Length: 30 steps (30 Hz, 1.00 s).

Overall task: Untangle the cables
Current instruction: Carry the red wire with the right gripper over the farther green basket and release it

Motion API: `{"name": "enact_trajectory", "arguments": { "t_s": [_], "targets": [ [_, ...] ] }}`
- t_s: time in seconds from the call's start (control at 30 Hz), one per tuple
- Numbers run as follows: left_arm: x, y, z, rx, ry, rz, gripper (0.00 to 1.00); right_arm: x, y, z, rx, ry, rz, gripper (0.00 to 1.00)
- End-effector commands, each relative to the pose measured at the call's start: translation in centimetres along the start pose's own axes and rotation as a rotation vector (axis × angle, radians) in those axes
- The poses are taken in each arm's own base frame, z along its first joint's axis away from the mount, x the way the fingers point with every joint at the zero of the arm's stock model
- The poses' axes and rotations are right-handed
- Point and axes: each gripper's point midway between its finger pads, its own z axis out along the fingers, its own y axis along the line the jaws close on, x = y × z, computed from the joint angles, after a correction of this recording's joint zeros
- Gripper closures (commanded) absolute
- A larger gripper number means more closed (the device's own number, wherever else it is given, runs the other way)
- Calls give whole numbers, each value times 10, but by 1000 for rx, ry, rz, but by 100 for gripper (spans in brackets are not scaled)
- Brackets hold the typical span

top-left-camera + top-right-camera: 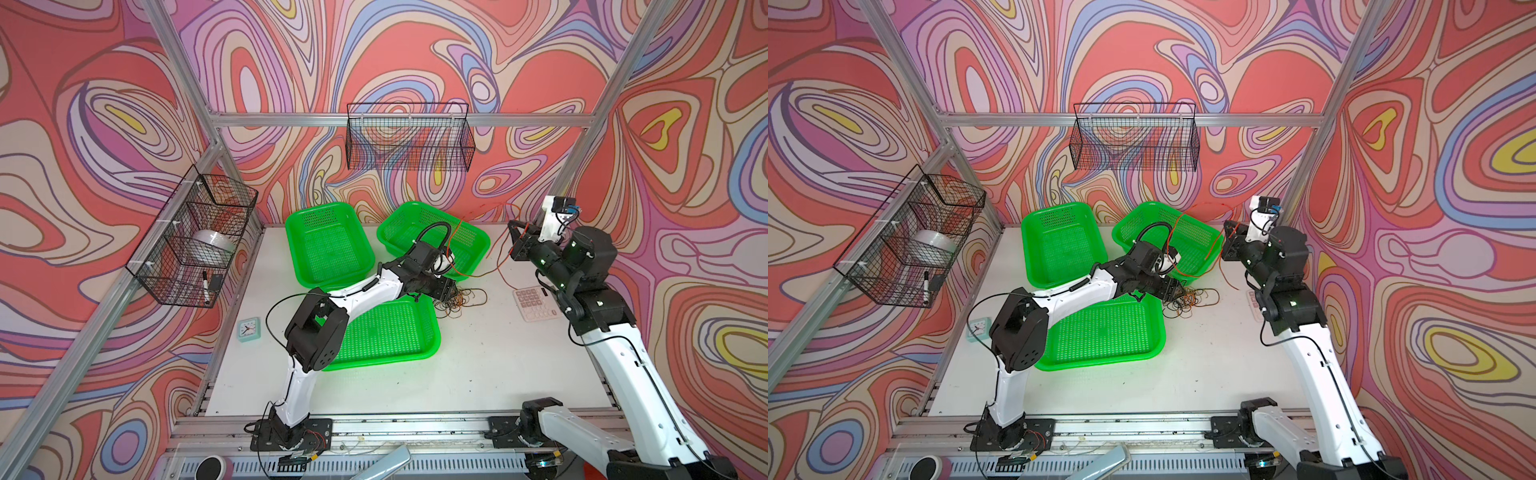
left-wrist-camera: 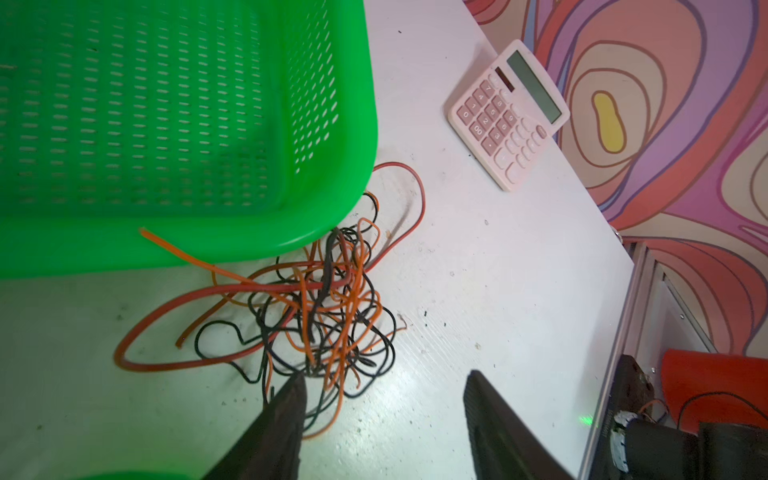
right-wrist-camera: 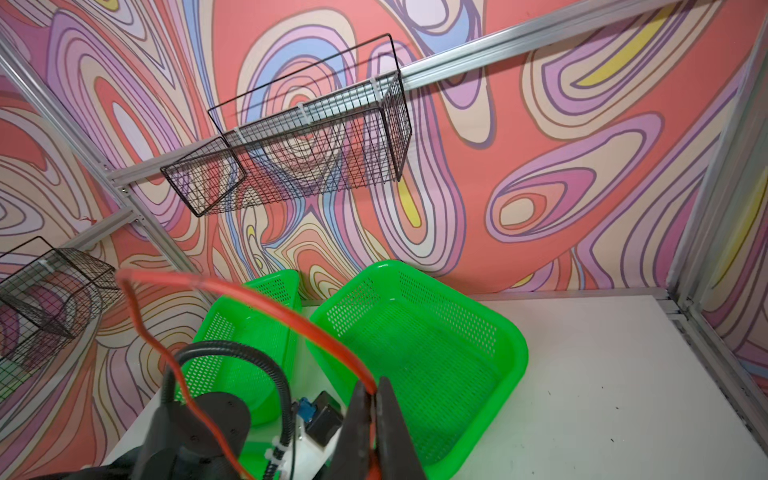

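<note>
Next, my right gripper lets go of the red cable on the bottom of the green basket [image 1: 434, 243] [image 3: 432, 377], just behind the tangle.
The cables [image 1: 457, 301] [image 1: 1187, 301] lie as a tangle of thin orange, red-brown and black wires [image 2: 328, 299] on the white table, beside the corner of a green basket [image 2: 361, 166]. My left gripper [image 2: 384, 382] [image 1: 451, 291] is open just over the tangle's edge. The fingers hover above the outer loops and nothing lies between the jaws. My right gripper [image 3: 376, 388] [image 1: 515, 232] is raised at the right, shut on a red cable [image 3: 266, 307]. That cable arcs up [image 1: 1204, 205] and hangs down over the far basket, free of the tangle.
Three green baskets: far left [image 1: 320, 206], far right [image 1: 484, 241], near [image 1: 434, 332] under the left arm. A pink calculator [image 1: 534, 305] [image 2: 507, 116] sits near the right arm. A small clock [image 1: 248, 329] is at the left. Wire baskets [image 1: 409, 137] [image 1: 195, 237] hang on the walls.
</note>
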Motion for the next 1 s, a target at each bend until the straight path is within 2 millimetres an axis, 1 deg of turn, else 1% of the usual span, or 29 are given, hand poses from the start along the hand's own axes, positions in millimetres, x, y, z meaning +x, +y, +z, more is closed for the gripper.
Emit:
{"name": "enact_trajectory", "arguments": {
  "t_s": [0.0, 0.03, 0.17, 0.23, 0.27, 0.33, 0.4, 0.53, 0.63, 0.67, 0.7, 0.83, 0.9, 0.97],
  "targets": [
    [-20, -20, -35, 10, -84, 73, 29, -14, -9, 5, 62, -12, 4, 100],
    [-22, -21, -40, 0, -96, 86, 28, -14, -11, 10, 73, -1, 1, 100],
    [-28, -26, -65, -24, -140, 138, 22, -2, -19, 43, 89, 66, -2, 100],
    [-25, -29, -71, -20, -134, 161, 22, 5, -25, 62, 102, 98, -10, 100],
    [-23, -27, -73, -36, -124, 166, 22, 10, -28, 73, 106, 118, -13, 100],
    [-16, -16, -76, -84, -105, 169, 22, 14, -34, 92, 119, 137, -17, 100],
    [-12, -5, -84, -125, -115, 161, 21, 18, -40, 113, 131, 152, -25, 100],
    [-8, 17, -104, -160, -148, 108, 21, 27, -47, 153, 122, 176, -15, 100],
    [-7, 28, -119, -186, -167, 100, 22, 38, -54, 187, 117, 196, 4, 100],
    [-5, 31, -122, -197, -167, 103, 22, 45, -57, 200, 119, 205, 10, 100],
    [-4, 33, -124, -203, -167, 107, 22, 57, -61, 214, 114, 225, 20, 100],
    [-1, 38, -127, -231, -155, 126, 22, 91, -67, 258, 93, 263, 27, 100],
    [-2, 41, -129, -250, -156, 133, 22, 117, -72, 278, 108, 309, 12, 100],
    [-5, 42, -132, -259, -162, 138, 22, 142, -77, 291, 125, 356, -6, 100]
  ]
}}
